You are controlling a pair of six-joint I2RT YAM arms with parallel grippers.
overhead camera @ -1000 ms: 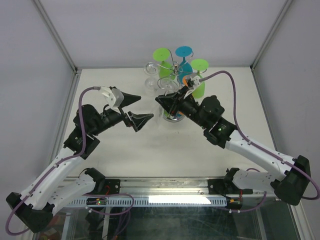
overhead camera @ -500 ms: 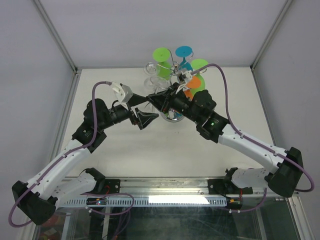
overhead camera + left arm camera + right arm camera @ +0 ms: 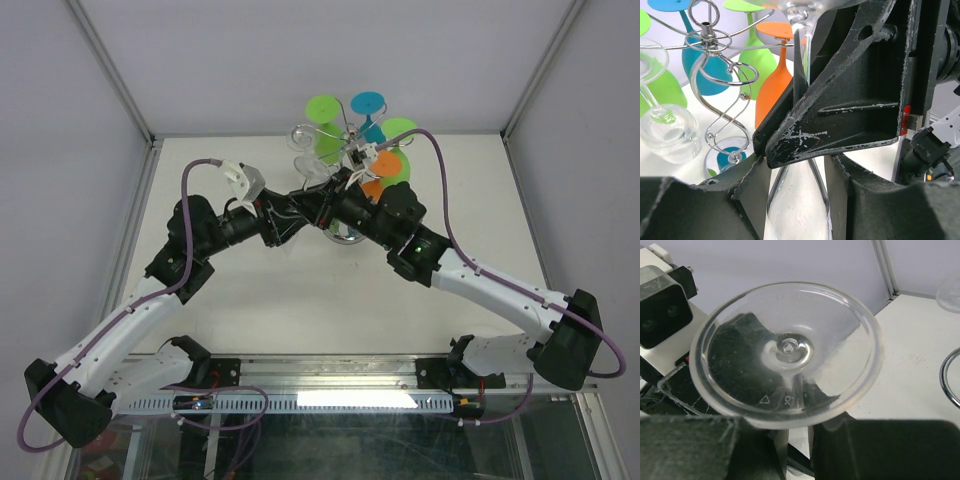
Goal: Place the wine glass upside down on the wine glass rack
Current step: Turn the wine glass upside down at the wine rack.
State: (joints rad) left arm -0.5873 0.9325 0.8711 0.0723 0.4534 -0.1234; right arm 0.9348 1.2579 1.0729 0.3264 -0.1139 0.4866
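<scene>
The wine glass's foot sits far back over my right gripper's fingers, so it should open, back off and grip the stem (image 3: 813,47) with its fingertips.
A clear wine glass (image 3: 787,352) is held upside down between both arms, in front of the wine glass rack (image 3: 350,135). My right gripper (image 3: 800,435) is shut on its stem, just behind the round foot. In the left wrist view the glass bowl (image 3: 797,210) sits between the fingers of my left gripper (image 3: 795,175), which press on both sides of it. The right gripper's black fingers (image 3: 840,115) fill that view above the bowl. Seen from the top, left gripper (image 3: 285,222) and right gripper (image 3: 320,205) meet nose to nose beside the rack's base (image 3: 348,235).
Upside-down glasses hang on the chrome rack (image 3: 715,55): a green one (image 3: 322,125), a blue one (image 3: 368,110), an orange one (image 3: 772,85) and a clear one (image 3: 662,130). Cage posts and walls border the white table (image 3: 250,300).
My left arm swung right to the right gripper and its jaws closed in from wide open onto the glass bowl. The right arm shifted a little left with the glass.
</scene>
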